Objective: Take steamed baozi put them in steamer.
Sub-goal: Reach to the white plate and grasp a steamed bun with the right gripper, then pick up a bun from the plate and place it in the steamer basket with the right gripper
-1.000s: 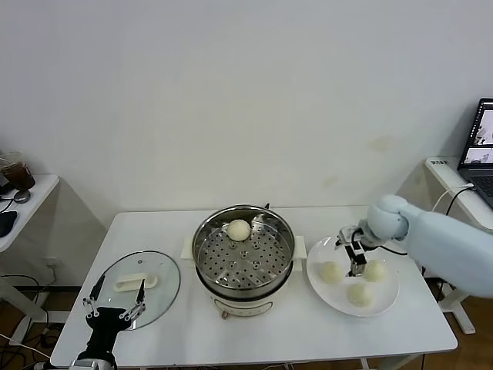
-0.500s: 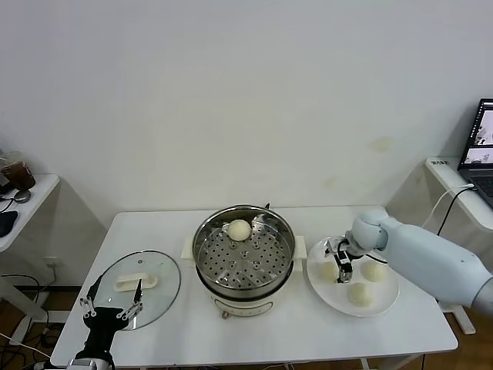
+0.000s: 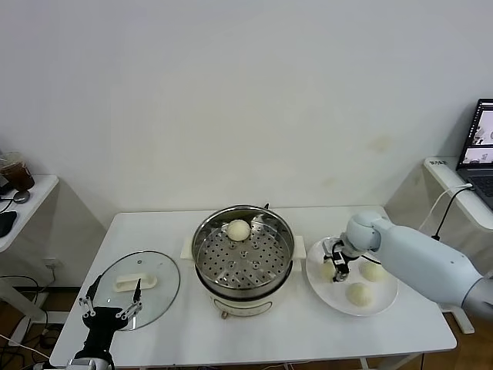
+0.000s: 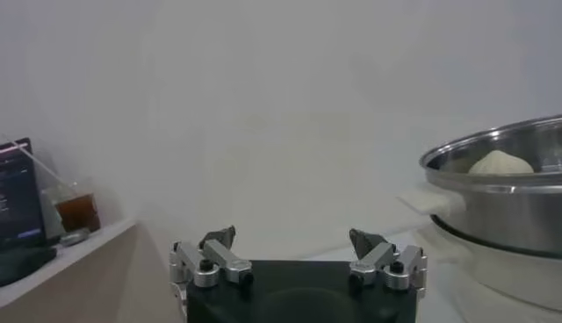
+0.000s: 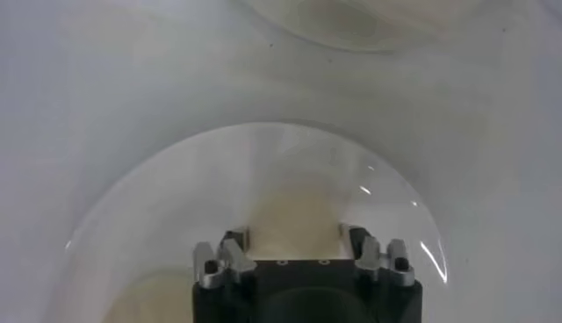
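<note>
My right gripper will release its baozi on the steamer tray's side [image 3: 216,252] that is nearest the glass lid, next to the baozi there.
The steamer [image 3: 203,233] stands mid-table with one steamed baozi [image 3: 239,230] on its perforated tray; the left wrist view shows the same steamer [image 4: 518,215] and baozi [image 4: 499,163]. Three more baozi lie on the white plate [image 3: 385,297]: a left one [image 3: 328,270], a right one [image 3: 373,270] and a front one [image 3: 357,293]. My right gripper [image 3: 337,266] is down on the plate, shut on the left baozi [image 5: 294,219], which fills the gap between its fingers [image 5: 230,248]. My left gripper [image 3: 112,310] hangs open at the table's front left.
A glass lid [image 3: 158,297] with a white handle lies on the table left of the steamer, just behind my left gripper. A side table [image 3: 27,193] with a cup stands far left. A laptop [image 3: 481,142] sits on a desk at far right.
My right gripper moved left from between the buns, came down over the plate's left baozi and shut on it. The left arm barely shifted.
</note>
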